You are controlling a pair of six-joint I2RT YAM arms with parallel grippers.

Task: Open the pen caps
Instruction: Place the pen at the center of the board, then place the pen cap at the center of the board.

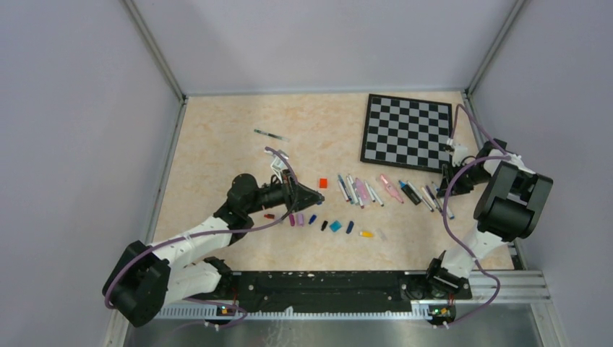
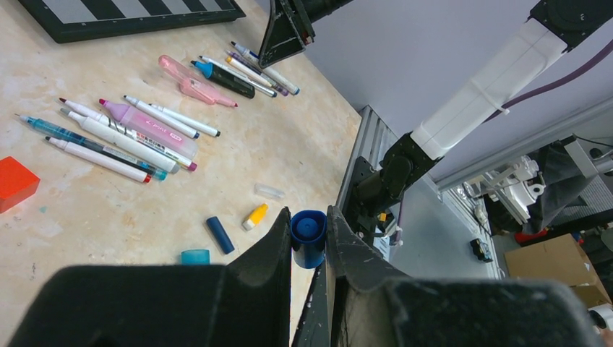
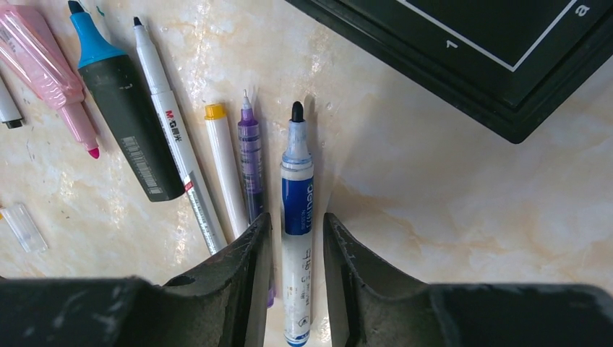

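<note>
The robot's left gripper should release the blue pen cap on the table (image 1: 395,237) (image 2: 288,177) next to the clear pen cap, opposite the yellow one.
My left gripper (image 1: 314,189) is shut on a blue pen cap (image 2: 309,238), held between its fingertips above the table's near side. Loose pen caps (image 1: 336,225) lie in a row in front: a dark blue one (image 2: 220,235), a yellow one (image 2: 255,216), a cyan one (image 2: 195,256) and a clear one (image 2: 269,191). Uncapped pens (image 1: 376,191) lie side by side at the centre right. My right gripper (image 3: 296,220) is open and straddles a blue-and-white pen (image 3: 297,195) that lies flat at the right end of that row, with a gap on each side.
A black-and-grey chessboard (image 1: 408,131) lies at the back right, close to the right gripper. A small red cube (image 1: 322,183) sits left of the pens. One lone pen (image 1: 271,134) lies further back on the left. Grey walls enclose the table.
</note>
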